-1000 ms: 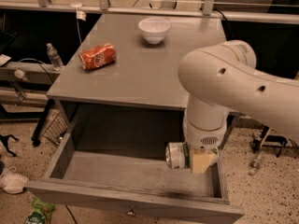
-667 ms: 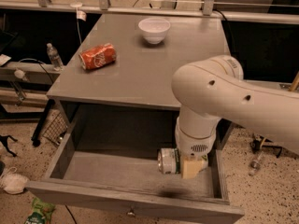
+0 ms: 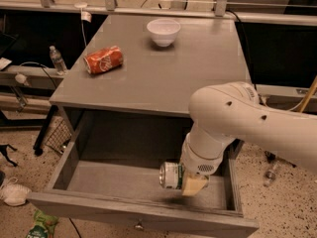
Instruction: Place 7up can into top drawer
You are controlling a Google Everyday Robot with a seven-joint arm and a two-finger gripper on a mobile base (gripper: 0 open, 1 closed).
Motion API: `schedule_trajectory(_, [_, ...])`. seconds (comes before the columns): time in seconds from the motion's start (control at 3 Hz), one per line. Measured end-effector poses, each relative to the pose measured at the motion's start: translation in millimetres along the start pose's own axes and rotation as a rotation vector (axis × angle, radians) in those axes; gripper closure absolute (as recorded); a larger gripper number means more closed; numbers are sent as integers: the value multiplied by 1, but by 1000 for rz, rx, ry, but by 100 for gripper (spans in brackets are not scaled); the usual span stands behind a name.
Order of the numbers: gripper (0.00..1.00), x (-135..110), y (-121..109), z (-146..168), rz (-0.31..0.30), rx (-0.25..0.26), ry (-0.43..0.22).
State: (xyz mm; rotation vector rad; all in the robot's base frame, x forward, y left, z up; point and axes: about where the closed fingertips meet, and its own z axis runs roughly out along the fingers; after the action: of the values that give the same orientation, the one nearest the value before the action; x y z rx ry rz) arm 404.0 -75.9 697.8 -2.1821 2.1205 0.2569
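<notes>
The gripper should set the 7up can, now held just above the drawer floor, down on the top drawer's bottom behind the front panel (image 3: 175,176), near the middle.
The 7up can (image 3: 170,175), silver with green markings, lies on its side in my gripper (image 3: 184,180), held just above the floor of the top drawer (image 3: 124,178). The gripper is shut on the can, low inside the drawer's right half, near the front panel. The drawer is pulled fully out of the grey cabinet; its small metal knob (image 3: 138,226) shows on the front panel. My white arm (image 3: 247,125) comes in from the right and hides the drawer's right rear corner.
On the cabinet top (image 3: 163,71) lie an orange-red soda can (image 3: 103,60) on its side at the left and a white bowl (image 3: 163,31) at the back. A water bottle (image 3: 57,59) stands left of the cabinet. Cables and clutter lie on the floor at left.
My gripper has moved left and lower into the drawer with the can still in it, and the arm has swung further over the drawer's right side.
</notes>
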Motion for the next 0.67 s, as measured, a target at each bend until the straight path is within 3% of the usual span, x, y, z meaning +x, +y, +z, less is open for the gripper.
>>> schedule_trajectory(0.33, [100, -3, -11, 10, 13, 42, -45])
schedule_trajectory(0.67, [100, -4, -28, 26, 2, 87, -40])
